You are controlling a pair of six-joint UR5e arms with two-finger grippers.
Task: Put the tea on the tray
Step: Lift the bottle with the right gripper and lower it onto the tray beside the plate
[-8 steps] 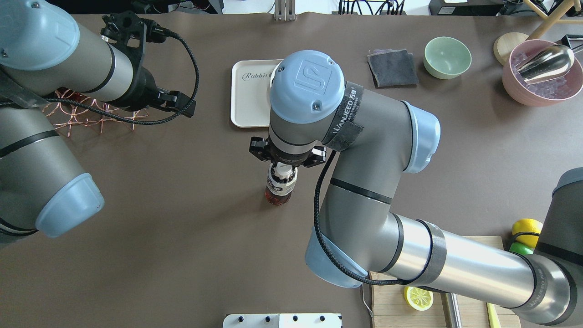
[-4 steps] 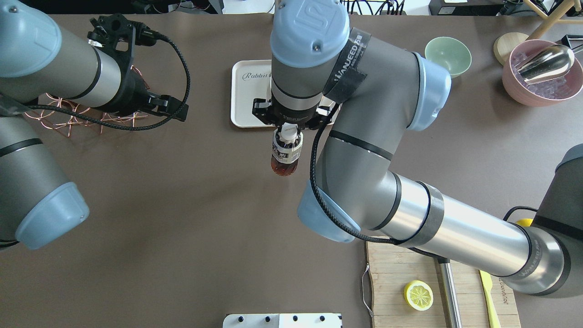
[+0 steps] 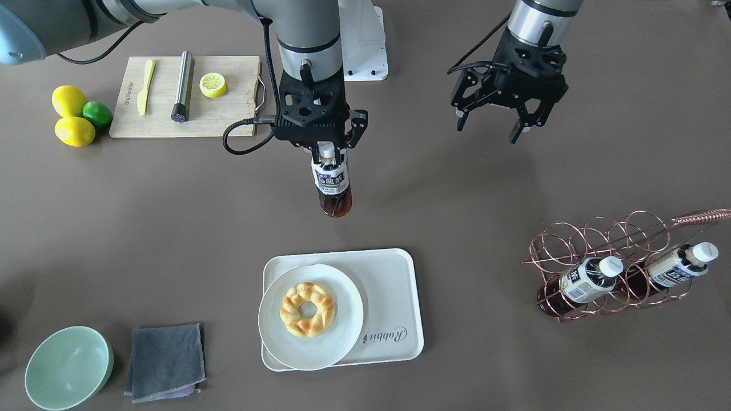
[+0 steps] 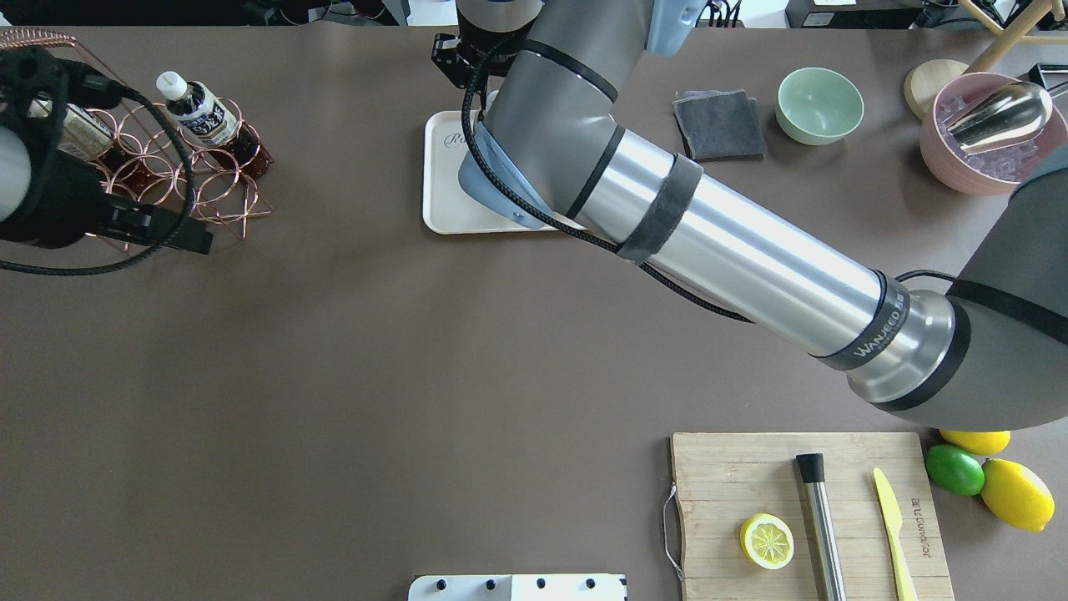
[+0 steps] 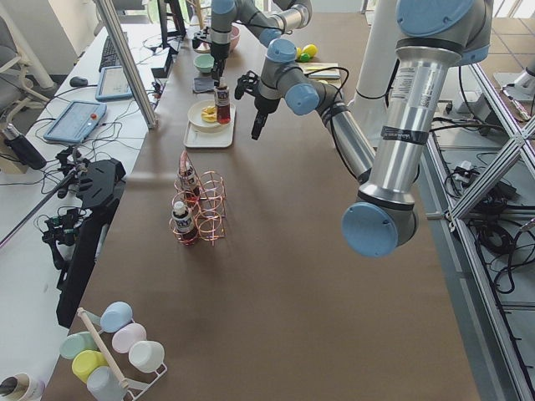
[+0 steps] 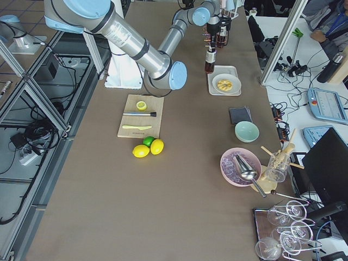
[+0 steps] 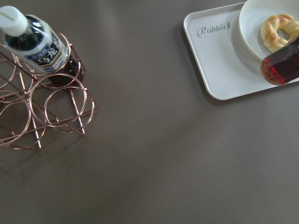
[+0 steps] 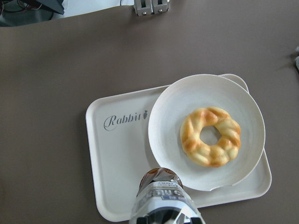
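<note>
Next, I let go of the tea with my right gripper on the bare part of the tray (image 3: 392, 307) (image 8: 124, 144), just on my side of the "Rabbit" lettering. The tea now hangs a little above the tray's near edge.
My right gripper (image 3: 326, 149) is shut on the white-capped neck of the tea (image 3: 332, 181), a small bottle of reddish-brown liquid. It hangs upright, a little above the table. In the right wrist view the tea (image 8: 161, 200) is over the near edge of the cream "Rabbit" tray (image 8: 117, 154), beside the plate. The tray (image 3: 394, 285) lies in the middle of the table's far side. My left gripper (image 3: 491, 131) is open and empty, raised, between the tray and the rack. In the overhead view my right arm hides the tea.
A round white plate (image 3: 342, 319) with a doughnut (image 3: 307, 309) fills half of the tray. A copper wire rack (image 3: 622, 268) holds two more bottles. There are also a cutting board (image 3: 228, 114), a green bowl (image 3: 68, 365) and a grey cloth (image 3: 165, 359).
My right arm has lifted the bottle from mid-table and carried it forward over the tray. My left arm has drawn back toward its own side, uncovering the rack.
</note>
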